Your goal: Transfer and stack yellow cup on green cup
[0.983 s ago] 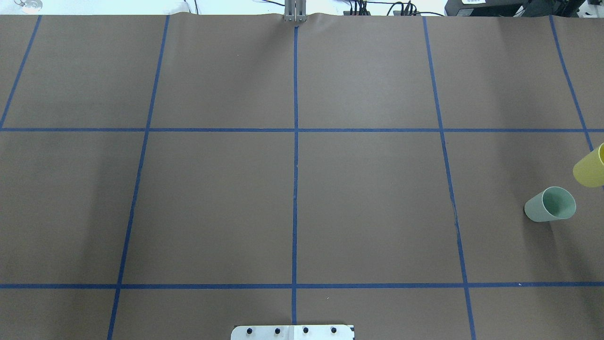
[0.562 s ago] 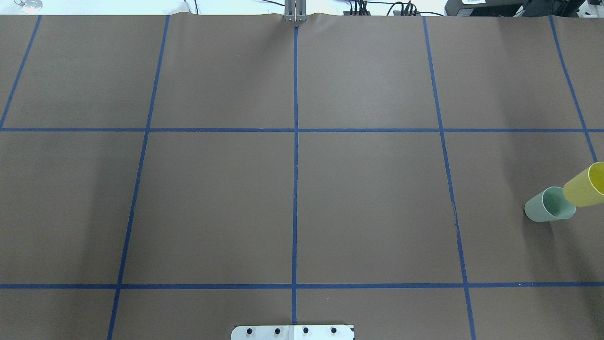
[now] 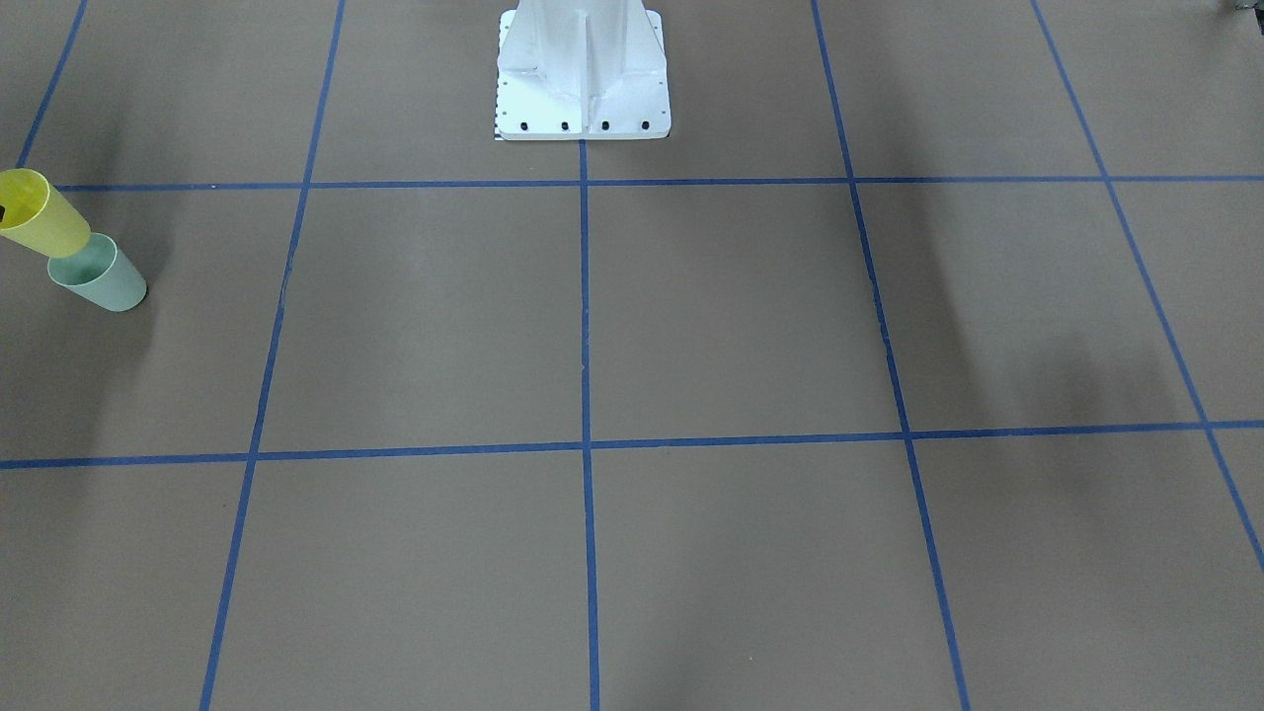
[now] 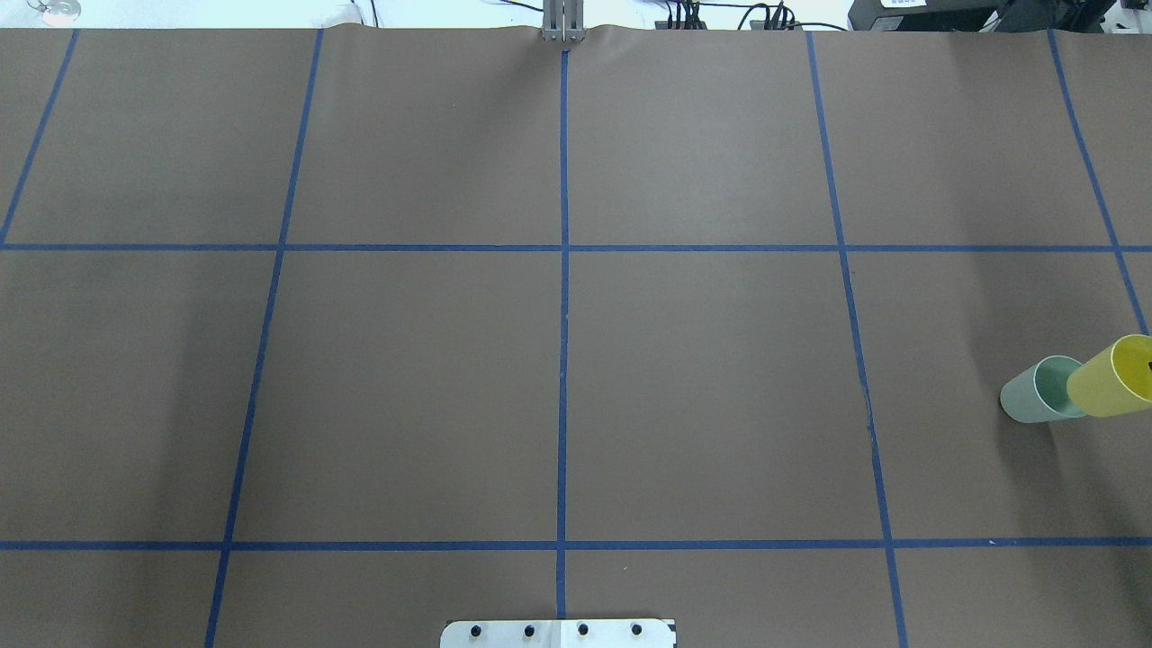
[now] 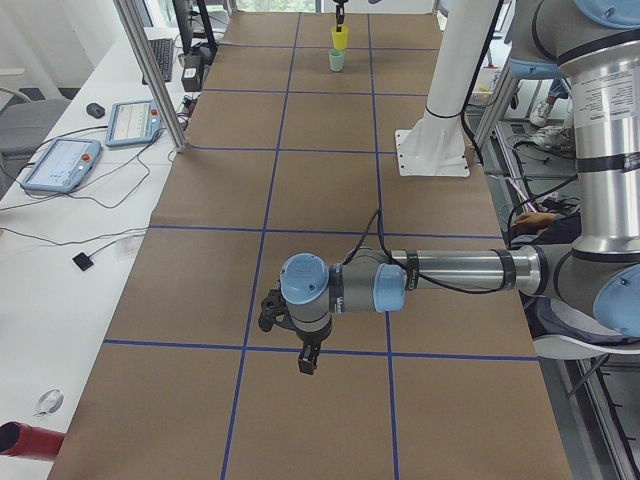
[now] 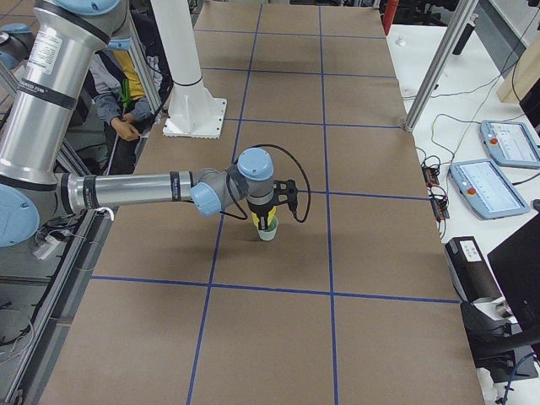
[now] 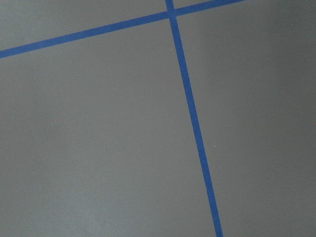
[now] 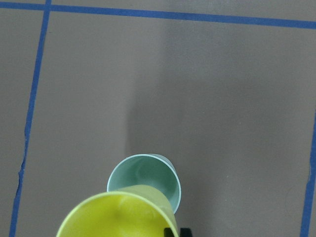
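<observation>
Next, my right gripper releases the yellow cup, now hanging over the green cup's mouth, with its bottom nested inside the opening of the green cup (image 3: 90, 266) (image 8: 144, 184).
The yellow cup (image 4: 1110, 389) hangs upright in the air at the table's far right edge, its base over the mouth of the green cup (image 4: 1033, 394). The green cup stands upright on the brown table cover. In the right wrist view the yellow cup (image 8: 118, 215) overlaps the near rim of the green cup (image 8: 144, 177), and a dark fingertip (image 8: 172, 232) shows at its rim. My right gripper (image 6: 263, 213) is shut on the yellow cup. My left gripper (image 5: 305, 362) hovers low over the table's other end; I cannot tell whether it is open or shut.
The white robot base (image 3: 583, 99) stands at the table's middle edge. Blue tape lines (image 4: 563, 315) grid the cover. A person (image 6: 126, 93) sits beside the base. Tablets (image 5: 62, 160) and metal posts (image 5: 150, 70) line the side bench.
The yellow cup has moved toward the robot's side and slightly inward, from beside and beyond the green cup to overlapping its mouth. The green cup has not moved.
</observation>
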You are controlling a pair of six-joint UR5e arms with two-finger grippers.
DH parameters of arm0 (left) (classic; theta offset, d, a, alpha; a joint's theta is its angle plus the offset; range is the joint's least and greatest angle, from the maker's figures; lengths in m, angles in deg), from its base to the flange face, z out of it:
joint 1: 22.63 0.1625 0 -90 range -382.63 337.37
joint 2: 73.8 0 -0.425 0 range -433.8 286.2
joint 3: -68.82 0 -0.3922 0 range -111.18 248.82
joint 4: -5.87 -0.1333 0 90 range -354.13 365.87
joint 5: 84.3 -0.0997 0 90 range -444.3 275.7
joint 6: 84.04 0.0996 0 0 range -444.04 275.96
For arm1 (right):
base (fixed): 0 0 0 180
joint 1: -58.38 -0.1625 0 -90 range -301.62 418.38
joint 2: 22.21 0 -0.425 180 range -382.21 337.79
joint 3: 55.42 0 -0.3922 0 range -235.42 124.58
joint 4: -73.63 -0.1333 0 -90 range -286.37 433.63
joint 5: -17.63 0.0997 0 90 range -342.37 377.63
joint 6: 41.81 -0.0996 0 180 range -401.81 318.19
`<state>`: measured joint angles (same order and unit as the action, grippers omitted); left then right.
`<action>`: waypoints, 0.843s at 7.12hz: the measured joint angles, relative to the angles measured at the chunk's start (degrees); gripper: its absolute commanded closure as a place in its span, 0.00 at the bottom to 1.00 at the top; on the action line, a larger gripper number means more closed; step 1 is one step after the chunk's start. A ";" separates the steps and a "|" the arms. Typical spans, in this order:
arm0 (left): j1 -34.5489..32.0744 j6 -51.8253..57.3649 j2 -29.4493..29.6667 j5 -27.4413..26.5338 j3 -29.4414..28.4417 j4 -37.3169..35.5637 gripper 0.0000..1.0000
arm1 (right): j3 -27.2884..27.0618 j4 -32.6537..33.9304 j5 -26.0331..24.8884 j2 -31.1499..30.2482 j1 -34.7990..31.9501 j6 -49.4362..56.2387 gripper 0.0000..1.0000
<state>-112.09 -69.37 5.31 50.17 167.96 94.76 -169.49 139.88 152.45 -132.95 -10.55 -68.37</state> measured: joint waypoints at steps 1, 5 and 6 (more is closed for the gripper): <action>-0.01 0.00 0.00 -0.02 -0.03 -0.02 0.00 | 0.04 -0.05 -0.32 0.19 0.29 -0.41 1.00; -0.02 0.00 0.00 0.00 -0.09 -0.04 0.00 | 0.45 -0.15 -1.33 2.11 1.58 -3.29 1.00; -0.02 -0.02 0.00 0.00 -0.09 -0.04 0.00 | 0.68 -0.16 -1.54 2.50 1.70 -3.62 1.00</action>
<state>-112.10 -69.38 5.30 50.17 167.87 94.72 -168.81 139.73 150.91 -130.45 -8.85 -72.00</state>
